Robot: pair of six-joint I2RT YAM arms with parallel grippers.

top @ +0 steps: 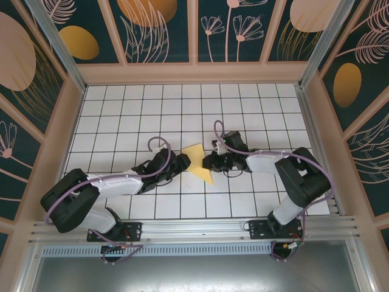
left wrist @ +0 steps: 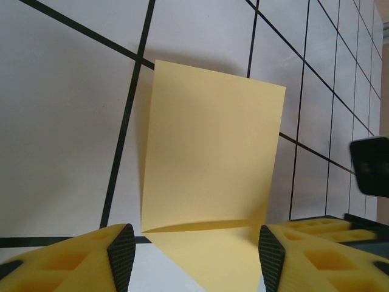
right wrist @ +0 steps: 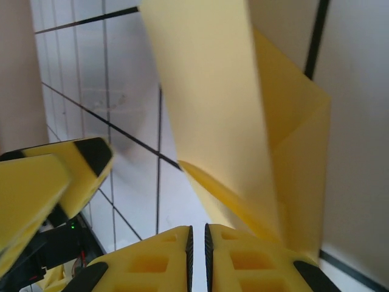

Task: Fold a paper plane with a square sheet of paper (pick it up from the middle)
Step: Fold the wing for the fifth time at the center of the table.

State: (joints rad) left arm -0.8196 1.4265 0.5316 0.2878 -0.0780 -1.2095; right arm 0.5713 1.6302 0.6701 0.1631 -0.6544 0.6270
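Observation:
The robot's right gripper has its fingers only slightly open beside the paper's raised flap, so it should open wider and take the paper's pointed end [top: 209,179] while the left gripper steadies the paper.
The square sheet of paper [top: 196,152], thin and yellow-orange, lies partly folded on the tiled table [top: 140,109] between my two grippers. One flap stands up and a pointed part [top: 205,177] lies flat toward the near side. In the left wrist view the raised flap [left wrist: 213,152] stands just ahead of my open left gripper [left wrist: 194,246], whose pads sit apart on either side of the paper's lower part without touching it. My right gripper [right wrist: 197,237] is slightly open with nothing between its pads. The paper [right wrist: 213,109] rises just to its right.
Both arms reach in low from the near edge, the left gripper [top: 182,162] and the right gripper [top: 210,162] facing each other across the sheet. A left finger [right wrist: 91,155] shows in the right wrist view. Patterned walls [top: 194,30] enclose the table.

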